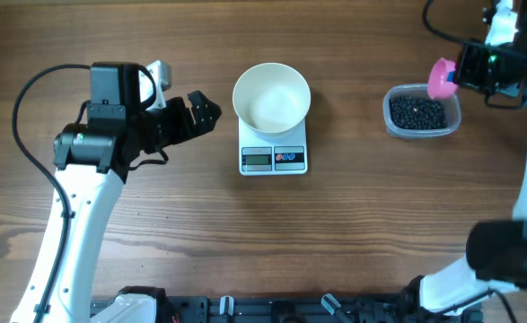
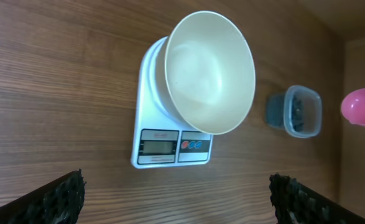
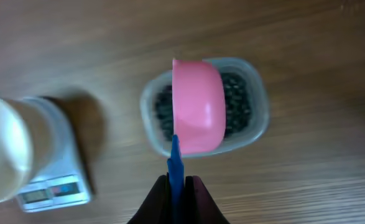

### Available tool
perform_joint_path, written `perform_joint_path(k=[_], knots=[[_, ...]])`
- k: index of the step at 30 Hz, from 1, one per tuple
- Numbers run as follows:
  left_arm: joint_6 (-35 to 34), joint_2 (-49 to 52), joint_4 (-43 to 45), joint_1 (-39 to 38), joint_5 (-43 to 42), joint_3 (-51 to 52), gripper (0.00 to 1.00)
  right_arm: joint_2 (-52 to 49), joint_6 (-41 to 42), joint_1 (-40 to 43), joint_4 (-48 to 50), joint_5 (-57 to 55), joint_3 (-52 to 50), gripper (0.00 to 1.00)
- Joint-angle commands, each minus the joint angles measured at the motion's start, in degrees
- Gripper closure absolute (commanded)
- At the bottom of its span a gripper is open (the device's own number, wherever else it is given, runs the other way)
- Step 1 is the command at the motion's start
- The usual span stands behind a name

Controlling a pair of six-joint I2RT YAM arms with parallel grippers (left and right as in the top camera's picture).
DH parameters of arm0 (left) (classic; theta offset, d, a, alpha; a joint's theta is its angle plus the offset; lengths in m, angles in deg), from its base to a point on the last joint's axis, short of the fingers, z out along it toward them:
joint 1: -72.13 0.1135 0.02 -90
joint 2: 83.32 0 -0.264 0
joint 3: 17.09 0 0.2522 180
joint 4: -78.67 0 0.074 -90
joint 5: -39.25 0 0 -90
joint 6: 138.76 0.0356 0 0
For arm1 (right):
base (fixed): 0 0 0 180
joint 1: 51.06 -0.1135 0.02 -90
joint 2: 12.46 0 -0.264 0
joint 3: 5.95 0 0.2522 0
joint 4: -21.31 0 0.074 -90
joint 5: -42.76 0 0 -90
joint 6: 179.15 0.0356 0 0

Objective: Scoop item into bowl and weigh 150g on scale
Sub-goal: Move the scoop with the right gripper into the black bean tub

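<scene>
My right gripper needs to let go of the pink scoop on the black beans, at the tub's end [image 1: 437, 101] [image 3: 232, 91] away from the scale.
The white bowl [image 1: 272, 97] stands on the white scale [image 1: 274, 159] at mid-table, and its inside [image 2: 210, 71] shows plain white. The black beans [image 1: 417, 114] lie in a clear tub [image 1: 389, 121] to the right. My right gripper [image 3: 177, 186] is shut on the blue handle of a pink scoop [image 3: 198, 106], which hangs over the tub, above the beans [image 3: 239, 106]. In the overhead view the scoop [image 1: 442, 78] sits at the tub's far edge. My left gripper [image 1: 205, 109] stands open just left of the bowl, with nothing between its fingers [image 2: 67, 193].
The scale's display and buttons [image 2: 170, 146] face the near table edge. Bare wooden tabletop lies between the scale and the tub [image 2: 301, 112]. The right arm's base [image 1: 505, 251] stands at the near right, and a black rail runs along the front edge.
</scene>
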Motion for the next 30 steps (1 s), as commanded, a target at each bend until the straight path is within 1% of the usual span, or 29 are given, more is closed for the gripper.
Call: perform_joint_path(k=[1, 3, 5, 8, 12, 21, 24, 27, 30], knots=[[1.6, -0.4, -0.2, -0.4, 2.4, -0.5, 0.0, -2.2, -10.1, 0.6, 2.1, -3.1, 1.2, 0.95], [1.6, -0.4, -1.3, -0.4, 2.4, -0.5, 0.0, -3.3, -15.2, 0.3, 2.3, -4.2, 1.1, 0.95], [1.6, -0.4, -2.3, -0.4, 2.4, -0.5, 0.0, -4.1, -17.3, 0.3, 2.1, -5.9, -0.7, 0.96], [1.6, -0.4, -2.3, -0.4, 2.4, -0.5, 0.0, -4.9, -16.5, 0.3, 2.1, -9.9, -3.2, 0.96], [1.6, -0.4, -2.4, -0.4, 2.4, -0.5, 0.0, -4.9, -16.5, 0.2, 3.8, -9.7, -6.5, 0.96], [1.6, -0.3, -2.4, -0.4, 2.4, -0.5, 0.0, -4.9, -18.2, 0.2, 3.9, -8.2, -8.1, 0.96], [1.6, -0.2, -2.3, -0.4, 2.5, -0.5, 0.0, -4.9, -19.7, 0.2, 9.7, -8.8, -14.2, 0.96], [1.6, 0.0, -2.3, -0.4, 2.4, -0.5, 0.0, -5.0, -21.1, 0.2, 15.7, -8.8, -17.9, 0.96], [1.6, 0.0, -2.3, -0.4, 2.5, -0.5, 0.0, -5.0, -20.7, 0.2, 16.6, -6.3, -20.8, 0.96]])
